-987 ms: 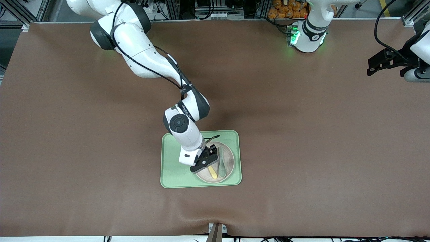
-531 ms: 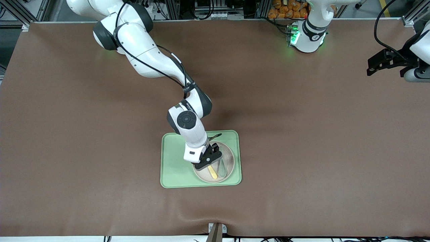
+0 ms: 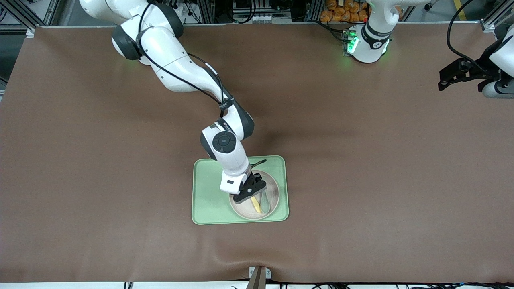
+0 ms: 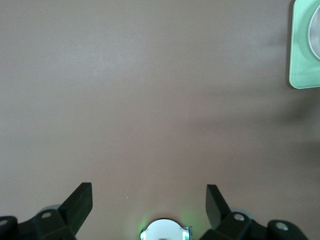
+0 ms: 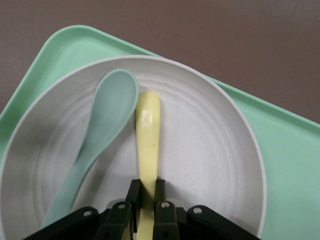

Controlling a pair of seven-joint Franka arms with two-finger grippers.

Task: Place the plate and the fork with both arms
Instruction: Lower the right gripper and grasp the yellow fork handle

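Observation:
I should use my right gripper to set the yellow fork down on the tray's bare end [image 3: 209, 197] next to the cream plate.
The cream plate [image 3: 274, 192] [image 5: 210, 150] sits on the pale-green tray [image 3: 207, 194]. The yellow fork [image 3: 255, 206] [image 5: 148, 130] lies in the plate beside a green spoon [image 3: 265, 200] [image 5: 102, 130]. My right gripper [image 3: 249, 192] [image 5: 145, 189] is down in the plate, shut on the fork with one finger on each side of its handle. The tines are hidden under the gripper. My left gripper [image 3: 443, 83] [image 4: 149, 192] waits open and empty above the bare table at the left arm's end.
The tray lies toward the edge of the brown table mat nearest the front camera, with the plate at its end toward the left arm. A corner of the tray [image 4: 303, 55] shows in the left wrist view. Bare mat surrounds the tray.
My right gripper has shifted a little over the plate and closed its fingers on the fork's handle. The left arm has not moved.

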